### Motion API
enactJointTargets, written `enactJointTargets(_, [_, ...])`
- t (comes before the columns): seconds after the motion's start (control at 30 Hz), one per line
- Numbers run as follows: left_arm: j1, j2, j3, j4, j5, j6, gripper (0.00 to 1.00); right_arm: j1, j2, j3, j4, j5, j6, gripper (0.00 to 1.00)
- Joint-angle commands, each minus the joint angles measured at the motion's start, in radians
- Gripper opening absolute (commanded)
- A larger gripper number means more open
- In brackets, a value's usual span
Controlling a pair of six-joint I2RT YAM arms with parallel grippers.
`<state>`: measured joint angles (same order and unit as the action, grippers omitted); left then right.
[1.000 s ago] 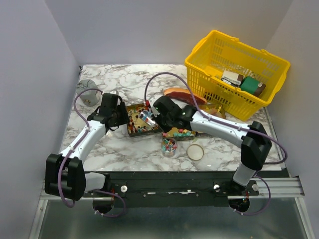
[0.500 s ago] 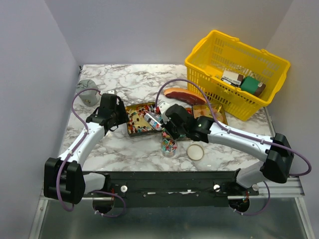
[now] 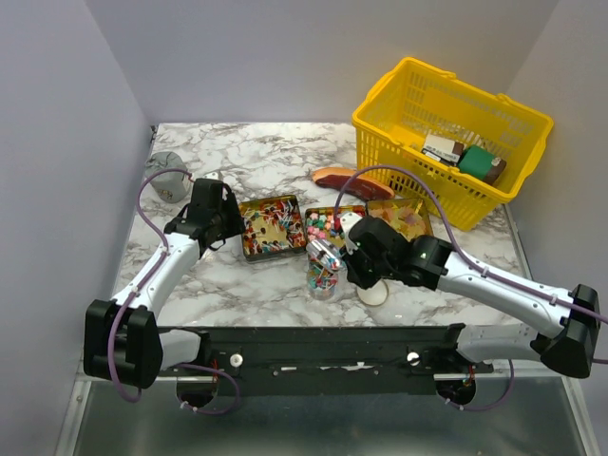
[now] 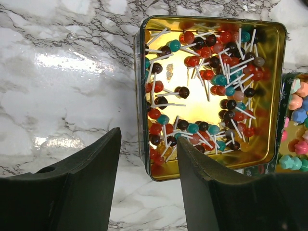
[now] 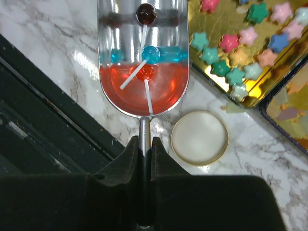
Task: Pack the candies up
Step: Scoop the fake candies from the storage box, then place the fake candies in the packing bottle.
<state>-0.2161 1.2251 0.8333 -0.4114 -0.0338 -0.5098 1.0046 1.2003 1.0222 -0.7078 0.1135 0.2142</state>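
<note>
Next, I set the metal scoop on the marble point(image 3: 432, 281) between the round cream lid and yellow basket with my right gripper. The scoop now hangs over a clear jar.
The candies lie in three gold tins: red, teal and dark sweets on white sticks point(image 4: 207, 86) point(image 3: 269, 226), pastel stars point(image 3: 325, 224) point(image 5: 240, 53), and yellow-orange pieces point(image 3: 410, 217). My left gripper point(image 4: 147, 144) point(image 3: 228, 224) is open, its fingers either side of the stick-sweet tin's near left corner. My right gripper point(image 5: 144, 144) point(image 3: 350, 258) is shut on the handle of a metal scoop point(image 5: 143, 72) point(image 3: 323, 253). The scoop carries three stick sweets and hangs over a clear jar point(image 3: 322, 280) partly filled with mixed candies. In the right wrist view the scoop hides the jar.
A round cream lid point(image 3: 372, 291) point(image 5: 199, 138) lies flat right of the jar. A reddish-brown slab point(image 3: 351, 180) lies behind the tins. A yellow basket point(image 3: 399, 114) with boxes stands at the back right. A grey object point(image 3: 166, 176) sits at the far left.
My right arm has drawn the scoop back from the stick-sweet tin, toward the near edge, to above the jar. The star tin has come into view. The left arm has barely moved.
</note>
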Motion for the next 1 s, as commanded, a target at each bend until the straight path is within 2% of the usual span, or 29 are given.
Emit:
enactJointTargets(0.0, [-0.002,0.010,0.001,0.010,-0.005,-0.007,0.59,0.011,-0.024,-0.002,-0.185,-0.070,0.063,0.01])
enactJointTargets(0.33, [0.001,0.016,0.006,0.006,-0.011,-0.006,0.59,0.014,-0.005,0.029,-0.334,-0.155,0.068,0.01])
enactJointTargets(0.67, [0.014,0.014,0.004,0.010,-0.009,-0.004,0.58,0.022,0.076,0.121,-0.479,-0.120,0.105,0.01])
enactJointTargets(0.97, [0.020,0.011,0.006,0.009,-0.006,-0.004,0.59,0.022,0.091,0.147,-0.515,-0.127,0.094,0.01])
